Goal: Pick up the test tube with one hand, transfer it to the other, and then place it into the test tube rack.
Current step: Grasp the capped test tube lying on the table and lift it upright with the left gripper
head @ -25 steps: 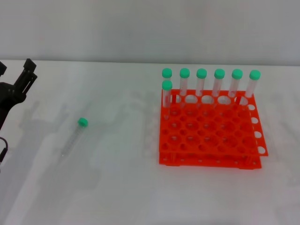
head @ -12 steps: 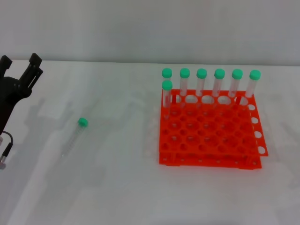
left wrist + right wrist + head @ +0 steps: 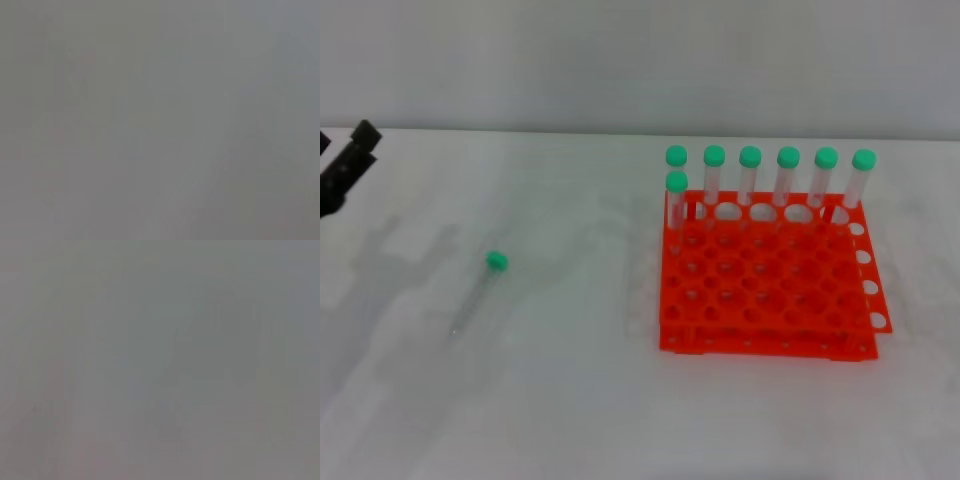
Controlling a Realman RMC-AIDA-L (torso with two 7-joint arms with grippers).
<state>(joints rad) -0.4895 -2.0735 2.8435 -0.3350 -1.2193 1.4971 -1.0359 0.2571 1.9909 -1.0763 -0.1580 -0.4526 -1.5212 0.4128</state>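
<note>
The test tube is lying down. Next, my left gripper closes on its bottom end (image 3: 462, 320), away from its green cap.
The test tube (image 3: 477, 293), clear with a green cap, lies flat on the white table at the left, cap toward the far side. The orange test tube rack (image 3: 765, 280) stands at the right with several green-capped tubes upright in its back row and one in the second row. My left gripper (image 3: 342, 138) is at the far left edge, well apart from the lying tube, open and empty; only its black fingertips (image 3: 360, 140) show. My right gripper is out of view. Both wrist views show only plain grey.
The white table (image 3: 570, 380) runs across the whole head view, with a pale wall behind its far edge. Nothing stands between the lying tube and the rack.
My left gripper has drawn back to the left, so most of it has left the head view. The tube and the rack have not moved.
</note>
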